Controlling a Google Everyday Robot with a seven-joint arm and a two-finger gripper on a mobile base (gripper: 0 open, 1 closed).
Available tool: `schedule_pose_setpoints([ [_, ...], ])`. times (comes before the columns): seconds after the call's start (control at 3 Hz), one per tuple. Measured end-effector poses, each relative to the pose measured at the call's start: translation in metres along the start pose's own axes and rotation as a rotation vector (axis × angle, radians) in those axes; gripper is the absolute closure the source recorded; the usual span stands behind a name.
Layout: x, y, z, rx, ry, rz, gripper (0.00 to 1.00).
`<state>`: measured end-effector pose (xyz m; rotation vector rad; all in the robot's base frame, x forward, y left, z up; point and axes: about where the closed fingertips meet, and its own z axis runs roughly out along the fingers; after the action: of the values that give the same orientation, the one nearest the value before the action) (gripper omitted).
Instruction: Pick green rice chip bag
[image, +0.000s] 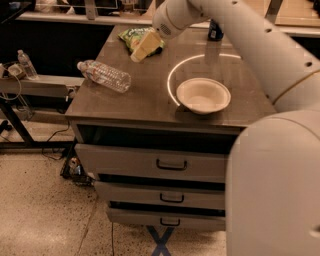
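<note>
The green rice chip bag's end (150, 37) that faces the dark object at the back is the next part my gripper will close on.
The green rice chip bag (130, 36) lies crumpled at the far left of the cabinet top (145, 100). It is bright light green with white lettering. My gripper (142, 49) hangs from the white arm (240, 35) that comes in from the right. It is right at the bag's near right side and covers part of it. Its yellowish tip points down and left towards the table top.
A clear plastic water bottle (104, 75) lies on its side at the left of the top. A white bowl (203, 95) sits near the front right. A dark object (216, 31) stands at the back. Drawers (157, 162) are below. My arm's body (275, 190) fills the right foreground.
</note>
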<state>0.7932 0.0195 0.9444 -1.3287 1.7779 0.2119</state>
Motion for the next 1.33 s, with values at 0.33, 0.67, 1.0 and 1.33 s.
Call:
schedule_pose_setpoints([
  [0.33,0.005,-0.047,0.055,0.104,-0.031,0.146,0.0],
  [0.67,0.035,-0.085,0.08,0.218,-0.026,0.285,0.0],
  [1.0,0.059,-0.102,0.09,0.272,-0.025,0.394,0.0],
  [1.33,0.073,-0.104,0.105,0.263,-0.035,0.492,0.0],
])
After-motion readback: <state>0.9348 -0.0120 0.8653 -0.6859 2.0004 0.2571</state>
